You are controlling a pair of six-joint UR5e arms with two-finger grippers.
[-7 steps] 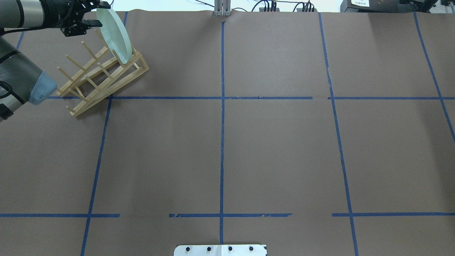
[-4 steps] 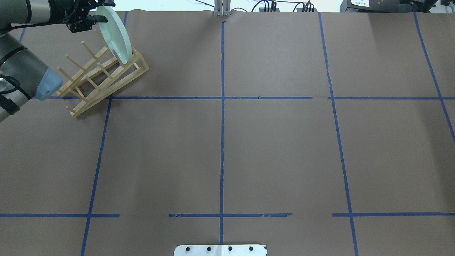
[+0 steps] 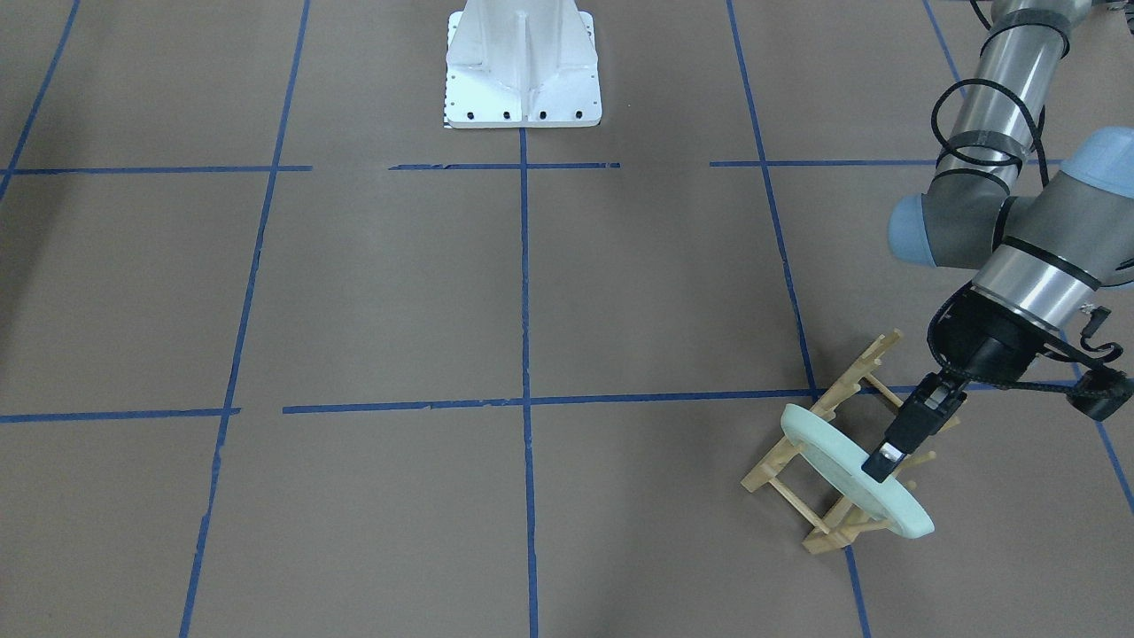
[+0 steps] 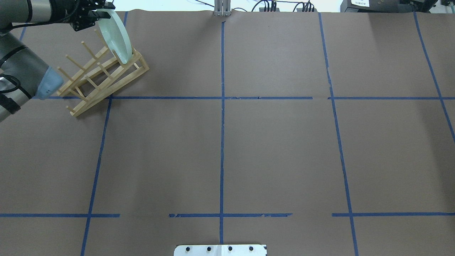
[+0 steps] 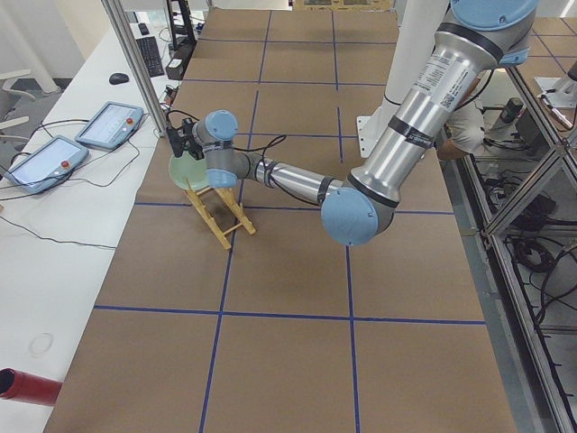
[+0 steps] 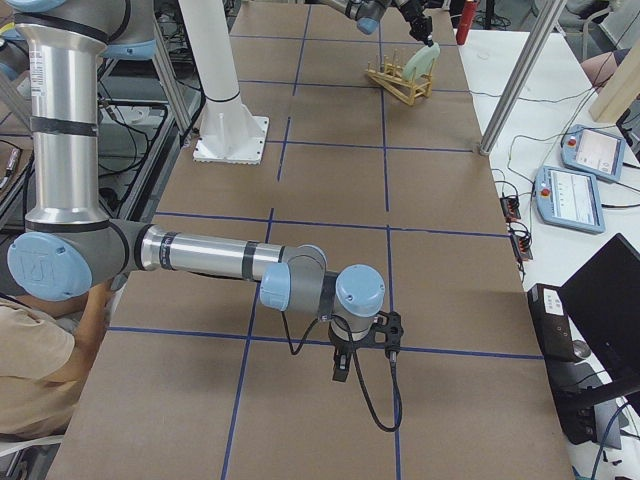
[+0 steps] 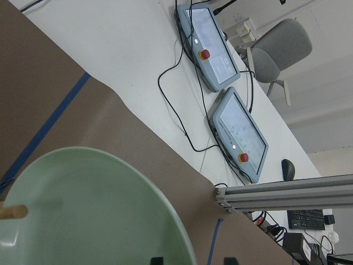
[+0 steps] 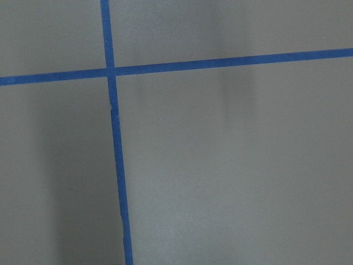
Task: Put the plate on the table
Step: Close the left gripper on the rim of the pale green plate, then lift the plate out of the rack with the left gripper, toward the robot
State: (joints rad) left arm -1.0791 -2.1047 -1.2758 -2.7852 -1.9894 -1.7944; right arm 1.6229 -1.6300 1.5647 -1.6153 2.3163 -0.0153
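The plate will go from my left gripper onto the bare paper (image 3: 658, 246) between the wooden peg rack and the white robot base.
The pale mint-green plate (image 4: 115, 35) stands on edge in the far end slot of a wooden peg rack (image 4: 103, 76) at the table's (image 4: 277, 149) far left corner. My left gripper (image 4: 97, 14) is at the plate's top rim. In the left wrist view its two fingertips stand apart on either side of the rim of the plate (image 7: 94, 210), so it is open. In the front view one finger (image 3: 889, 454) lies over the plate (image 3: 842, 461). My right gripper (image 6: 342, 372) hangs open over bare paper at the table's right side.
The white robot base (image 3: 523, 80) sits at the near middle edge. An aluminium post (image 4: 222, 9) stands at the far edge. Two teach pendants (image 7: 212, 49) and cables lie on the white bench beyond the table.
My left gripper has moved slightly to the right at the plate's top rim, and its fingers now straddle the rim. The plate and rack have not moved.
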